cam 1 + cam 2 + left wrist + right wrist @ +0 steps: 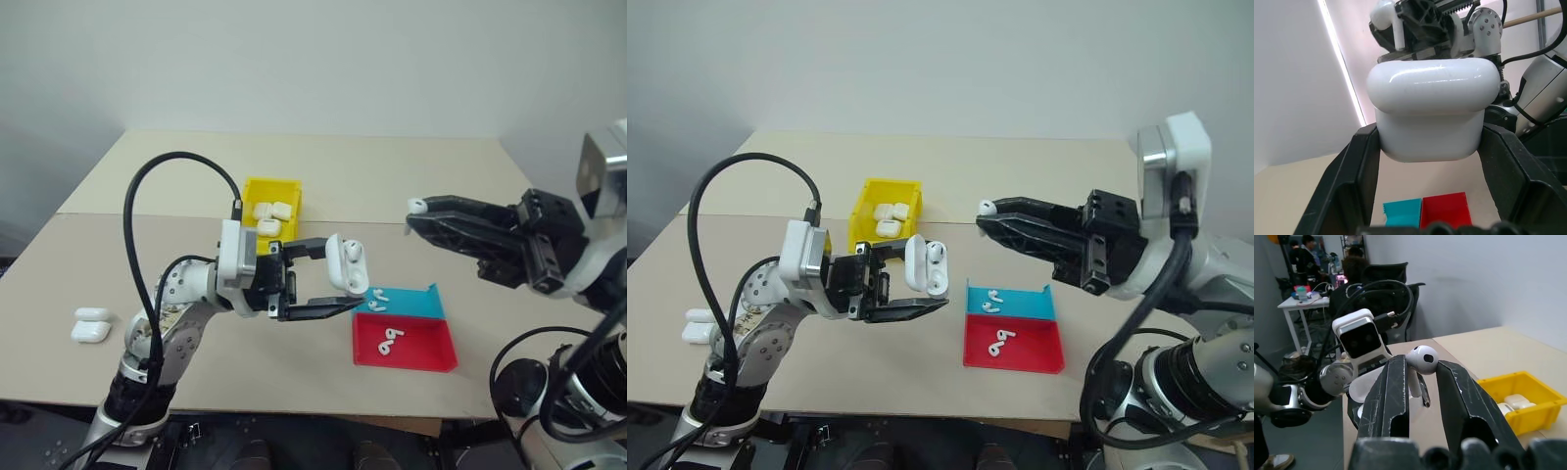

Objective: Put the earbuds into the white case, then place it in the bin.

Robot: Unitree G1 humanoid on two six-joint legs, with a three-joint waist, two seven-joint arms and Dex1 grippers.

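The robot's right gripper will release its earbud, now a short gap from the case, in the white case's free slot (366, 280), next to the earbud that is already seated there.
My left gripper (345, 275) is shut on the white case (348, 264), held above the table's middle with its lid flipped open. An earbud head (355, 253) shows inside it. The case (1432, 115) sits between both fingers in the left wrist view. My right gripper (416, 217) points left toward the case from a short gap away, shut on one of the earbuds (418, 207), whose rounded head (1422, 360) sticks out above the fingertips. The yellow bin (253, 188) stands behind the case on the table and holds three closed white cases (272, 211).
A shallow blue tray (416, 305) with loose earbuds (377, 294) and a shallow red tray (426, 351) with more earbuds (389, 340) lie near the front edge, below the right gripper. Two closed white cases (91, 325) rest at the table's left front.
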